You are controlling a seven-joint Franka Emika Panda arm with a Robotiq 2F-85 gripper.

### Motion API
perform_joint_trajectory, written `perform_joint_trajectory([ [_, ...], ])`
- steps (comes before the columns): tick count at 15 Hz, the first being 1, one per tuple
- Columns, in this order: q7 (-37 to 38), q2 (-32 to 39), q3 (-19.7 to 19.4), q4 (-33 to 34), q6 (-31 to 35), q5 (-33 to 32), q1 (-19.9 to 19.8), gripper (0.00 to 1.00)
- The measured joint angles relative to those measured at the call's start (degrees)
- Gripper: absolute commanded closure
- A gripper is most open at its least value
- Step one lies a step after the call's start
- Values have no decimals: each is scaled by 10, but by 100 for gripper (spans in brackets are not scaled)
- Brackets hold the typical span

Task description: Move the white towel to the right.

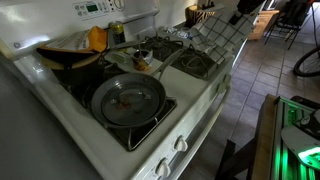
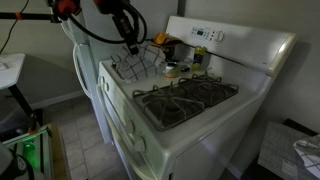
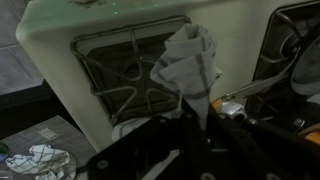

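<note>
Next, I lay the white towel down and let go of it with my gripper on the stove's end burner grate [image 1: 205, 55] [image 3: 135, 72], close to the front edge.
The white towel [image 1: 213, 42] with its dark grid check hangs from my gripper [image 1: 238, 14], and its lower part is above the stove. In one exterior view the towel [image 2: 136, 68] hangs above the stove just under the gripper [image 2: 131, 47]. In the wrist view the towel [image 3: 188, 62] is gathered into a peak that runs into my dark jaws [image 3: 192, 112]. The gripper is shut on the towel's top. The fingertips are hidden by cloth and shadow.
A round dark grey frying pan [image 1: 128, 98] sits on a front burner of the white stove [image 1: 195, 115]. A dark pot with an orange item [image 1: 92, 40] and small containers [image 2: 172, 68] stand towards the back. Bare grates [image 2: 188, 98] lie beside the towel.
</note>
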Motion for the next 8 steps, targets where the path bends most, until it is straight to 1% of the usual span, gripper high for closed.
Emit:
perform_joint_trajectory([
  [1,0,-1,0,-2,0,0,1,89],
  [2,0,-1,0,-2,0,0,1,97],
  [4,-1,0,0,-2,0,0,3,97],
  [6,-18,7,-7,0,0,-3,5,97],
  [8,-62,25,-32,3,3,-3,15,97],
])
